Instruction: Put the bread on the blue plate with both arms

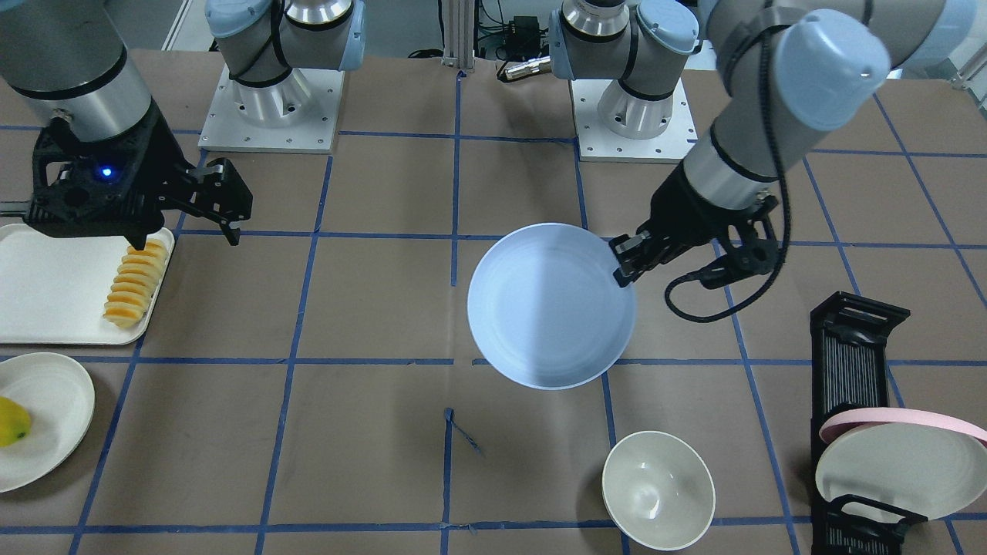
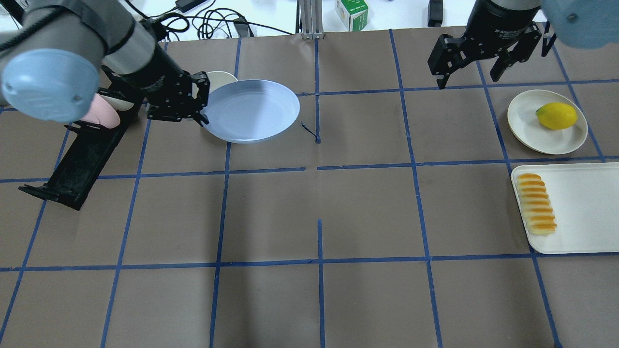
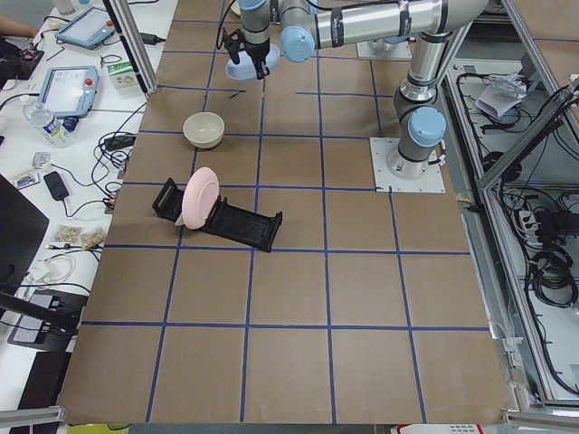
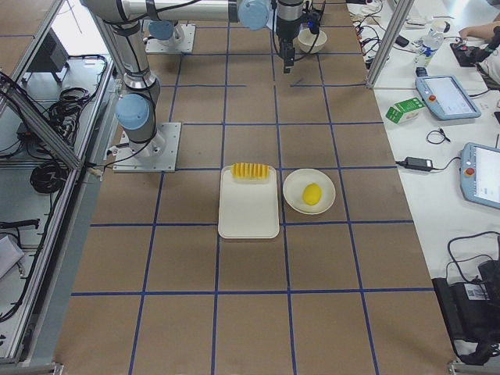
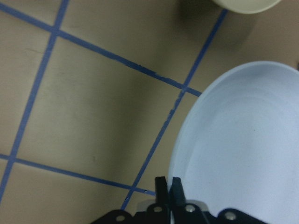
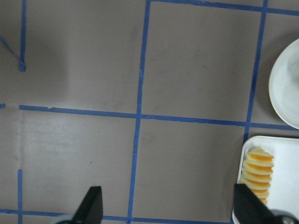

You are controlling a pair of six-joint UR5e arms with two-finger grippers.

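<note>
The robot's left gripper needs to release the blue plate over the blue line crossing (image 1: pixel 443 352) next to the loose scrap of tape.
The blue plate (image 2: pixel 251 110) hangs above the table left of centre, held by its rim. My left gripper (image 2: pixel 202 108) is shut on that rim; the plate (image 1: pixel 547 308) and gripper (image 1: pixel 621 266) also show in the front view. In the left wrist view the fingertips (image 5: pixel 162 186) pinch the plate's edge (image 5: pixel 243 149). The bread (image 2: pixel 536 204) lies along the inner edge of a white tray (image 2: pixel 580 208) at the right, also in the front view (image 1: pixel 137 281). My right gripper (image 2: pixel 468 75) is open and empty, high above the table beyond the tray; its wrist view shows the bread (image 6: pixel 258 175) at lower right.
A yellow fruit (image 2: pixel 556 116) sits on an off-white plate (image 2: pixel 524 121) beyond the tray. A white bowl (image 1: pixel 658 489) stands near the held plate. A black dish rack (image 1: pixel 856 362) at the left arm's side holds a pink plate (image 1: pixel 902 420) and an off-white plate (image 1: pixel 894 470).
</note>
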